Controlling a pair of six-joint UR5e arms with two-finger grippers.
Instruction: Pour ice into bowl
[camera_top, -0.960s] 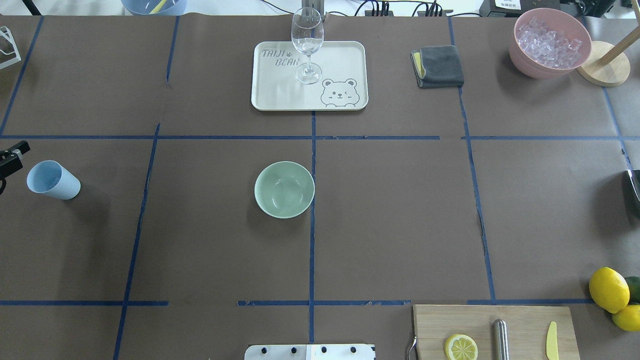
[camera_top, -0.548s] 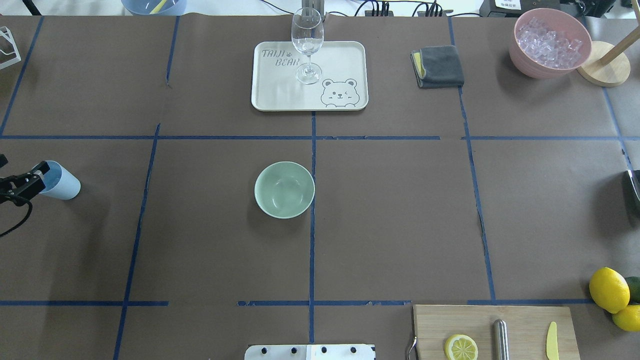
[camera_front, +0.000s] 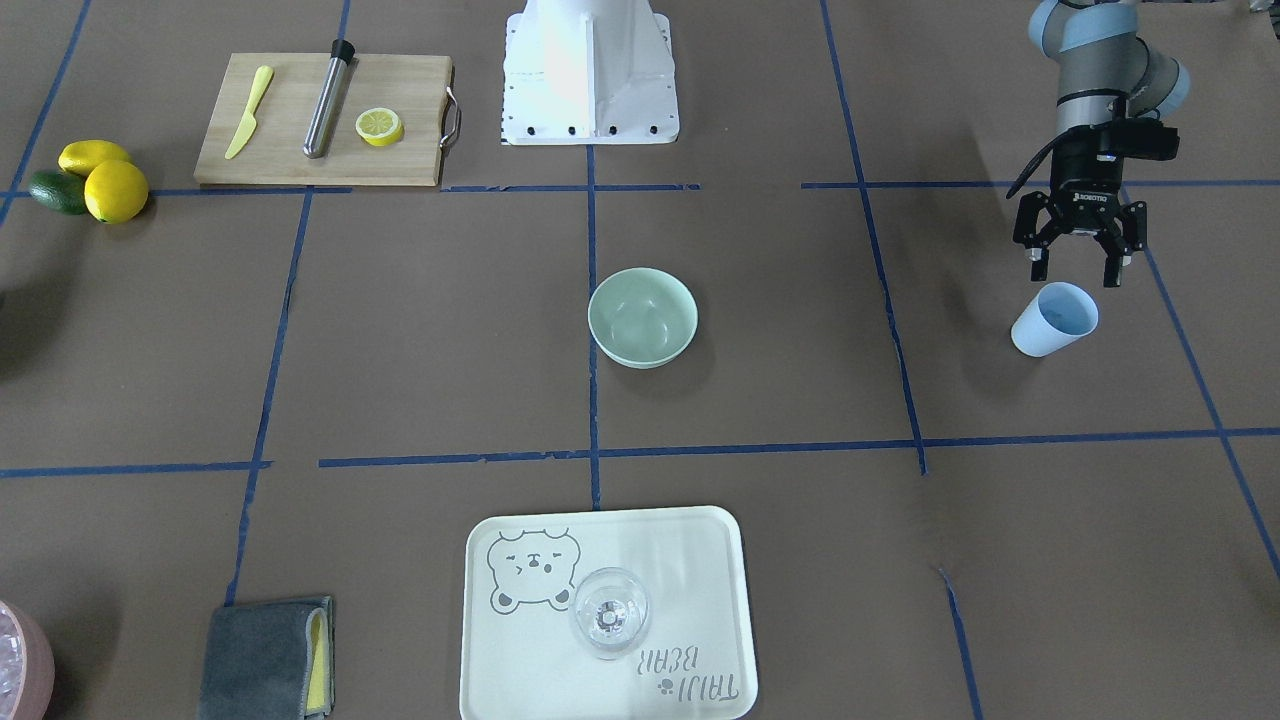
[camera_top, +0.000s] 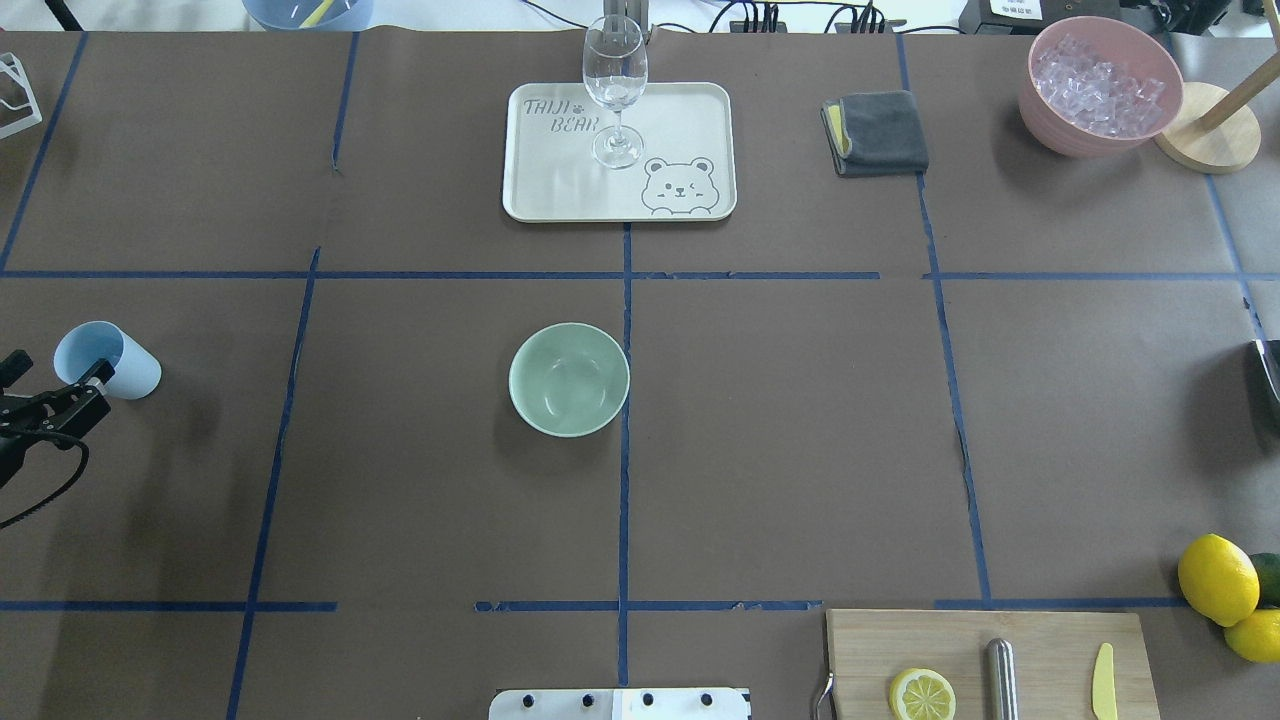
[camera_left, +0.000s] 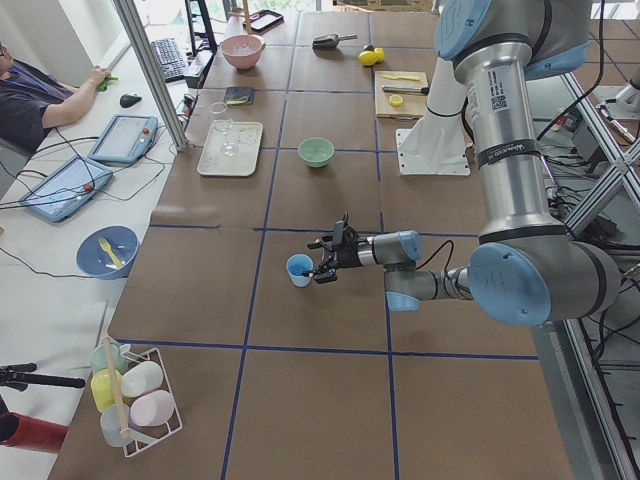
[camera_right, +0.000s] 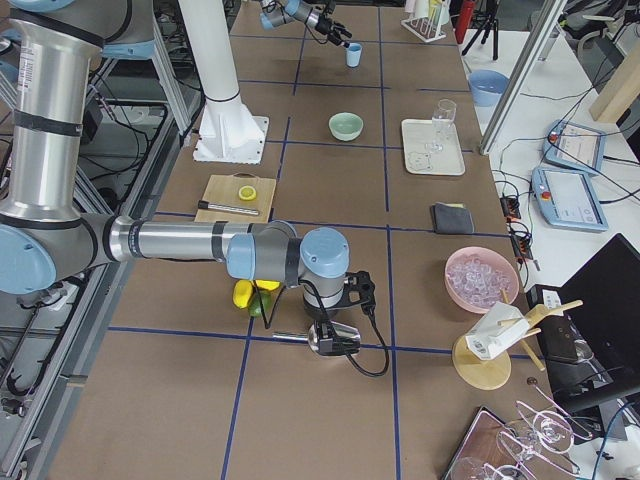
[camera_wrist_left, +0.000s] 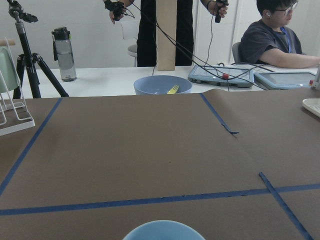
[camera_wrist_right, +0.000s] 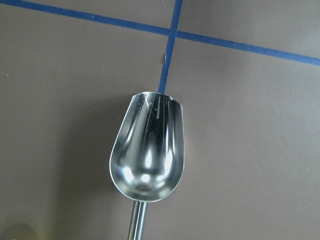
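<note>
The blue cup is next, so next my left gripper moves forward and closes around the body (camera_front: 1036, 331) of it, below the cup's rim.
The mint-green bowl (camera_top: 569, 379) stands empty at the table's middle, also in the front-facing view (camera_front: 642, 317). The ice (camera_top: 1098, 80) lies heaped in a pink container (camera_top: 1040, 112) at the far right. A blue cup (camera_top: 118, 365) stands at the left edge. My left gripper (camera_front: 1073, 270) is open and level on the robot's side of the cup (camera_front: 1055, 320), fingertips just short of it. The cup's rim (camera_wrist_left: 164, 230) shows low in the left wrist view. My right gripper (camera_right: 335, 328) hangs over a metal scoop (camera_wrist_right: 148, 155) on the table; its fingers do not show.
A tray (camera_top: 690, 110) with a wine glass (camera_top: 614, 85) stands at the far middle, a folded grey cloth (camera_top: 878, 132) beside it. A cutting board (camera_top: 985, 640) with a lemon half, muddler and knife is near right. Lemons (camera_top: 1218, 578) lie at the right edge.
My left gripper has moved in from the table's left edge and back toward the robot's side of the blue cup. The cup and bowl have not moved.
</note>
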